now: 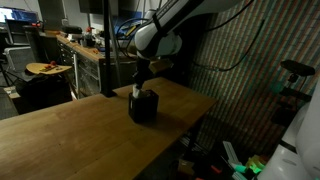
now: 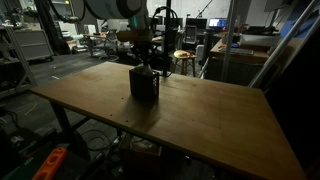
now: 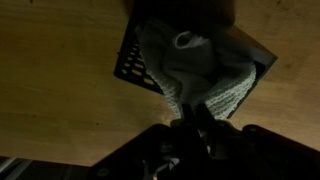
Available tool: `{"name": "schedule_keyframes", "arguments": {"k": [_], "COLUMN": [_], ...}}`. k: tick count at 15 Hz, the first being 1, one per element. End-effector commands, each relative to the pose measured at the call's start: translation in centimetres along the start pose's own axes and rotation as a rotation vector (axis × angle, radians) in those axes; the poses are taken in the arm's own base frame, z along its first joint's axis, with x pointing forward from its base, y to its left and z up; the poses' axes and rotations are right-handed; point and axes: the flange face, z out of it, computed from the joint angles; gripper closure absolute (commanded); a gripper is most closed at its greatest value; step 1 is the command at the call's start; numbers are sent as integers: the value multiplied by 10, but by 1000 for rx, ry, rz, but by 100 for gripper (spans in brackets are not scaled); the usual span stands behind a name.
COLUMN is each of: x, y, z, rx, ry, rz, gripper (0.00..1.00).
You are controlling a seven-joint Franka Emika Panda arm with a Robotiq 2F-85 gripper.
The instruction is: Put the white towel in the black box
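I should open my gripper, back off and grab the towel's overhanging end (image 3: 224,101) to tuck it inside, because the white towel bulges over the rim of the black box.
The black box (image 1: 145,108) (image 2: 144,86) stands on the wooden table, well in from its far edge in both exterior views. In the wrist view the white towel (image 3: 195,68) lies bunched inside the box (image 3: 128,62), filling most of it and bulging over one side. My gripper (image 3: 190,125) hangs directly above the box, shut, with a fold of the towel pinched between its fingertips. In an exterior view a strip of the towel (image 1: 136,92) shows between the gripper (image 1: 138,86) and the box's rim. In the darker exterior view the gripper (image 2: 141,63) sits just over the box.
The wooden table (image 1: 70,135) (image 2: 210,120) stretches wide around the box. Workbenches, a stool (image 1: 47,70) and lab clutter stand behind it. Bins and cables lie on the floor beside the table.
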Motion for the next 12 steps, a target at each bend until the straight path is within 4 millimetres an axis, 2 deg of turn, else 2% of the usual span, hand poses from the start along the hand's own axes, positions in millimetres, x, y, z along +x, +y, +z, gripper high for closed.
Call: {"name": "schedule_keyframes", "arguments": {"k": [1,5,10,11,12], "x": [-23,-42,-51,-51,-51], "y": [-5,-13,-9,-8,-9], "z": [-13,-21,-27,-29,-31], "rx": [56,106,107,110,112], "ry": [-6,-22,-33,-30,-26], "rz": [48,90,108,107,105], "gripper": [94,94,94,93,87]}}
